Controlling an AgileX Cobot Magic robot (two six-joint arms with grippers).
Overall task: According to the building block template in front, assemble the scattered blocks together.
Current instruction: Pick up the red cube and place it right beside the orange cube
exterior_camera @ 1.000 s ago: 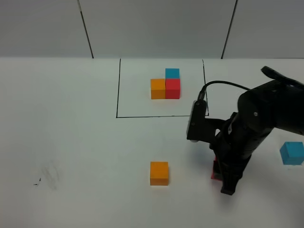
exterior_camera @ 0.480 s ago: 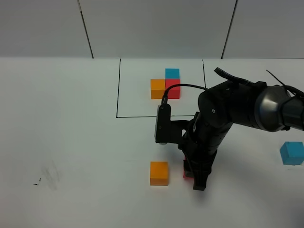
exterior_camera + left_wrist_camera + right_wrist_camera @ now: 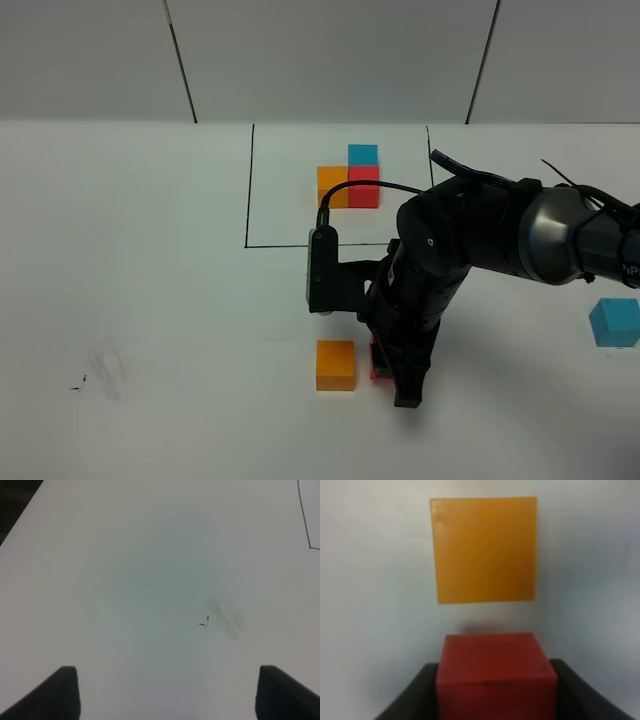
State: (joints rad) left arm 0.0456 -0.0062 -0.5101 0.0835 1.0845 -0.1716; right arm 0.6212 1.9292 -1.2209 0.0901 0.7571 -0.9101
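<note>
I need to release the red cube from my right gripper on the table, flush (image 3: 375, 370) (image 3: 489, 655) against the gripper-facing side of the loose orange cube. The red cube is still held just beside the orange cube.
The template (image 3: 349, 180) is an L of orange, red and blue cubes inside a black drawn rectangle at the back. The loose orange cube (image 3: 335, 365) lies at the front middle; it also shows in the right wrist view (image 3: 484, 550). My right gripper (image 3: 385, 372) is shut on the loose red cube (image 3: 378, 362) (image 3: 495, 672) and holds it just right of the orange cube, a small gap between them. The loose blue cube (image 3: 614, 322) lies at the far right. My left gripper (image 3: 167, 692) is open over bare table, out of the exterior view.
A black smudge (image 3: 78, 385) marks the table at the front left; it also shows in the left wrist view (image 3: 205, 622). The black rectangle's line (image 3: 246, 185) runs behind the loose cubes.
My right gripper has carried the red cube leftward, from well right of the orange cube to close beside it. The other cubes have not moved.
</note>
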